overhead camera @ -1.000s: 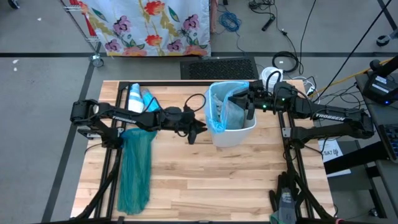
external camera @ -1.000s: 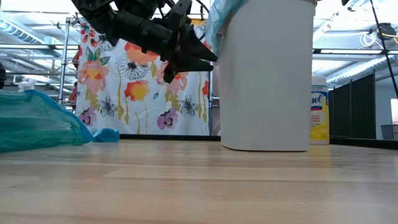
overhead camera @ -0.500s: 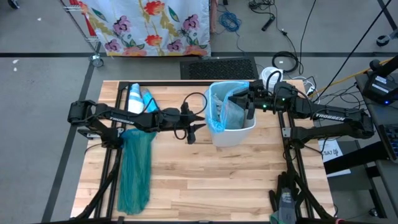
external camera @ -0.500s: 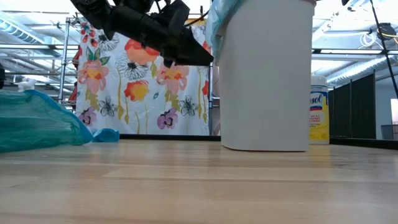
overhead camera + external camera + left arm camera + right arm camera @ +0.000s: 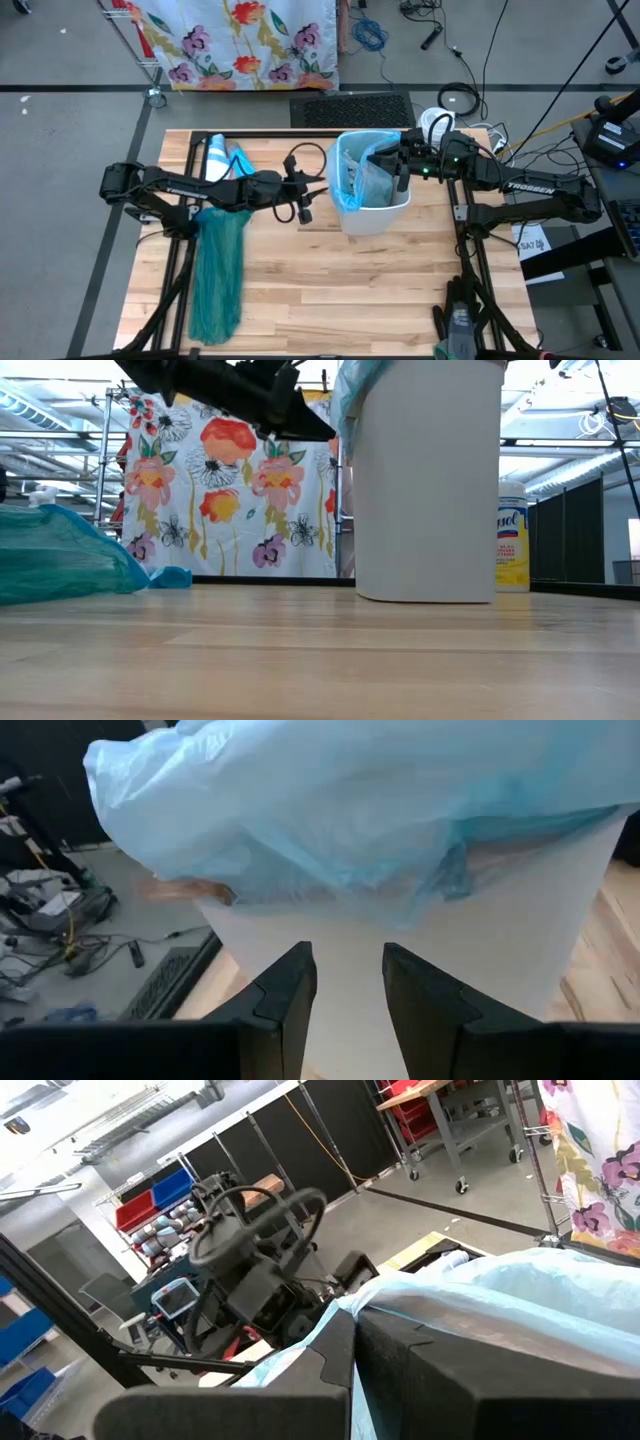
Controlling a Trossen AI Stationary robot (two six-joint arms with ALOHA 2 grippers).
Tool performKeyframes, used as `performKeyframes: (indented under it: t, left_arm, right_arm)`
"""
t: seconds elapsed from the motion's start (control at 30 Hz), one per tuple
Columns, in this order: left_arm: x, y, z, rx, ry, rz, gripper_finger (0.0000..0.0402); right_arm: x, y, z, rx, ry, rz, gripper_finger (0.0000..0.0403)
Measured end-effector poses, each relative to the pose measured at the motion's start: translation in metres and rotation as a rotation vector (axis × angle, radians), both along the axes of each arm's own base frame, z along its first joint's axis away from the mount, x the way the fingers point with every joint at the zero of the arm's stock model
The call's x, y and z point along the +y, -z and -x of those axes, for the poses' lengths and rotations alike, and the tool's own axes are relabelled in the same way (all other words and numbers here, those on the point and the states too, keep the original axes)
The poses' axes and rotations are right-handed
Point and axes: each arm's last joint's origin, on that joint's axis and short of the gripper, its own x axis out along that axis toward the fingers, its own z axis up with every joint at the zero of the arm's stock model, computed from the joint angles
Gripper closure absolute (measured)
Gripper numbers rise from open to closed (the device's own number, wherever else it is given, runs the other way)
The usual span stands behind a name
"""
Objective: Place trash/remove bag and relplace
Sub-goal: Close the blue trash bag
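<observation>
The open fingers of my left gripper face the bin's white side below the bag's overhanging film, so they should rise, pinch the overhanging film (image 5: 340, 845) and lift it off the bin's rim.
A white bin (image 5: 378, 212) stands at the table's far middle, lined with the pale blue bag (image 5: 350, 178), whose rim folds over the bin's edge (image 5: 330, 830). My left gripper (image 5: 348, 975) hovers open and roughly level just left of the bin, facing its white wall below the bag's overhang, touching nothing. My right gripper (image 5: 390, 160) reaches in from the right over the bin's mouth, shut on the bag. A brownish patch (image 5: 190, 890) shows through the film; I cannot say whether it is the trash. My right gripper pinches the bag's bunched film (image 5: 350, 1312) between its two fingers, at the right side of the bin's mouth. The fingers come in level from the table's right. The bag's remaining part sits in the bin and over its rim.
A darker teal-green bag (image 5: 218, 272) lies along the table's left side. Blue and white bottles (image 5: 222, 160) lie at the far left. A yellow wipes canister (image 5: 512, 538) stands behind the bin. Bare wood fills the near half of the table.
My left gripper has risen and drawn back a little toward the table's left, away from the bin, rolling about its own pointing line. Its fingers stay open. The bin, the bag and my right gripper have kept still.
</observation>
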Motion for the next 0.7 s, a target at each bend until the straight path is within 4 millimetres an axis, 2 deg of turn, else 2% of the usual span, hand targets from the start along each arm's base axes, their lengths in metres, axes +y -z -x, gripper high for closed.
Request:
performKeyframes:
  t: [0.7]
  left_arm:
    - [-0.0062,-0.0064,-0.0050,-0.100,0.078,-0.004,0.0277]
  right_arm:
    - [0.0000,-0.0001,0.0000,-0.001,0.000,0.000,0.0403]
